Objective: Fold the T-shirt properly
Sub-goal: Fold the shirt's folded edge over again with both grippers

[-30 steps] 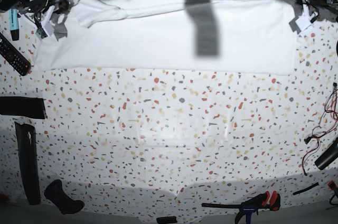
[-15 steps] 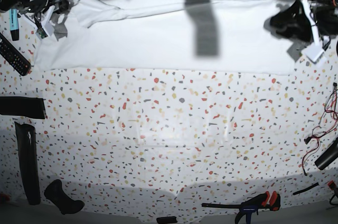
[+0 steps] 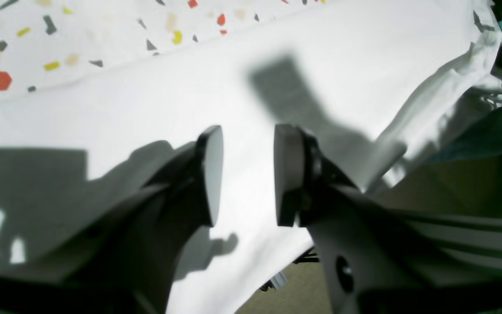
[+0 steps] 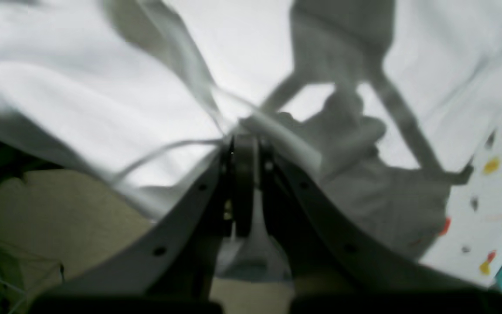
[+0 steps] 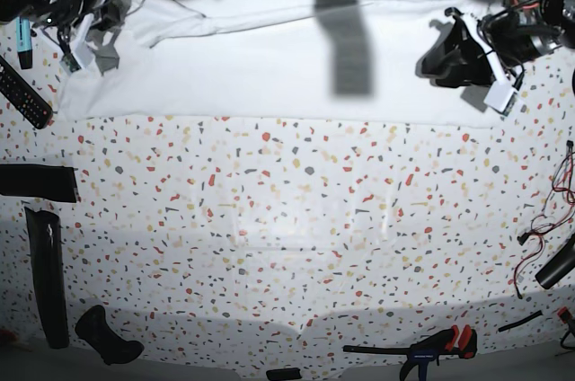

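My right hand should release the bunched fold on the T-shirt's far edge (image 5: 110, 109), near its corner by the black remote.
The white T-shirt (image 5: 269, 66) lies spread flat along the far edge of the table, with one sleeve folded in at the far left. In the base view my left gripper (image 5: 497, 95) hovers over the shirt's right end. The left wrist view shows that gripper (image 3: 246, 174) open and empty, its pads (image 3: 211, 174) apart above the T-shirt (image 3: 190, 96). My right gripper (image 5: 79, 50) is at the shirt's far-left corner. In the right wrist view this gripper (image 4: 242, 144) is shut on a bunched fold of the T-shirt (image 4: 103, 100).
A black remote (image 5: 22, 93) and a teal marker (image 5: 22, 39) lie at the left edge. Black objects (image 5: 49, 278) lie at the front left, a clamp (image 5: 440, 343) at the front right, and cables (image 5: 548, 219) along the right edge. The speckled tabletop (image 5: 287, 237) fills the middle.
My left arm has swung in from the far right corner, toward the left and over the shirt's right end. My right arm has stayed at the far-left corner.
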Robot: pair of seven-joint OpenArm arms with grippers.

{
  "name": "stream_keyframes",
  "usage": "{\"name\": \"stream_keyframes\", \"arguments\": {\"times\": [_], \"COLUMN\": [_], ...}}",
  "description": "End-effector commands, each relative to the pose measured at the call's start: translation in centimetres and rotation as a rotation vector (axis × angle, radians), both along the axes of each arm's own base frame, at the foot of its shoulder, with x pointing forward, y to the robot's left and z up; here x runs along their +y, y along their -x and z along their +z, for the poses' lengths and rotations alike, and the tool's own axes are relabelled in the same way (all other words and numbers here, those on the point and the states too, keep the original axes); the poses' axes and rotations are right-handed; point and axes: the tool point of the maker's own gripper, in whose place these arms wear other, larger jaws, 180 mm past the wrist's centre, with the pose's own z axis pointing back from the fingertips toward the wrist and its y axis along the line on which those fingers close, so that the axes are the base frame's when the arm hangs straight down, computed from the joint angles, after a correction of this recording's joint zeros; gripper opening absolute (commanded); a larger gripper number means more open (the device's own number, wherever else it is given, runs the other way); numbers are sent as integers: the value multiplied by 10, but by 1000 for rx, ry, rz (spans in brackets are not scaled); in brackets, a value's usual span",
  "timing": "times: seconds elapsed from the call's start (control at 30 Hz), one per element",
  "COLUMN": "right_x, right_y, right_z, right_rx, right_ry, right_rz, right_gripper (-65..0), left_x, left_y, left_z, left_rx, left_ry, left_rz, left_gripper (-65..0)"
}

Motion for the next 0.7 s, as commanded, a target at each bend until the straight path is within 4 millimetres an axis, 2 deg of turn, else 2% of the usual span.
{"name": "stream_keyframes", "arguments": {"times": [0.0, 0.43, 0.53, 0.67], "right_x": [4, 6, 9, 8], "right_y": [-10, -96, -106, -105], "right_z": [13, 70, 77, 74], "right_rx": [-49, -320, -355, -344], "right_ry": [-12, -21, -32, -29], "right_rz": [28, 39, 32, 28], "right_gripper": [-650, -650, -650, -650], "left_x": [-1, -1, -1, -1], "left_y": [-4, -3, -3, -3], "left_z": [10, 9, 9, 8], "left_rx": [-35, -30, -29, -26], "left_ry": [17, 13, 13, 10], "left_rz": [-5, -8, -8, -10], "left_gripper": [-456, -456, -456, -456]}}
